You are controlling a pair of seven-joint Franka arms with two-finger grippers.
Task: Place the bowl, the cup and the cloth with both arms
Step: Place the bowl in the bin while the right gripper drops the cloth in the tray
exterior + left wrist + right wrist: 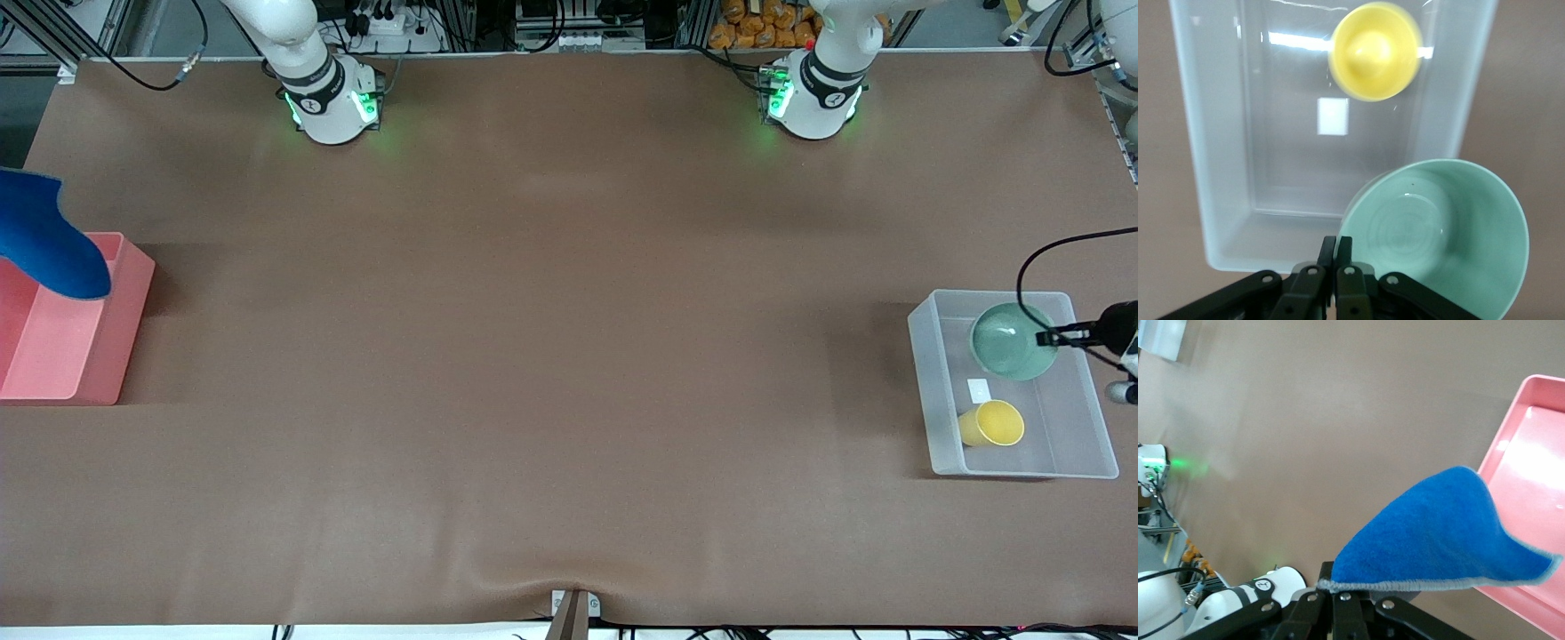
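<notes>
Next, I let go of the mint-green bowl with my left gripper on the bin's bottom beside the white label [982, 342] [1336, 179], across from the yellow cup.
My left gripper [1047, 338] is shut on the rim of the pale mint-green bowl [1009, 342] and holds it tilted over the clear plastic bin [933, 391] at the left arm's end of the table. The wrist view shows the gripper [1337, 248] pinching the bowl [1445, 233]. The yellow cup [991, 423] stands upright in the bin, nearer the front camera than the bowl; it also shows in the left wrist view [1375, 50]. My right gripper [1338, 583] is shut on the edge of the blue cloth [1445, 533], which hangs over the pink tray [80, 356].
The pink tray [1531, 453] sits at the right arm's end of the table, the cloth [44, 236] above its corner. A small white label [978, 389] lies on the bin's floor. The brown table [551, 356] stretches between the two containers.
</notes>
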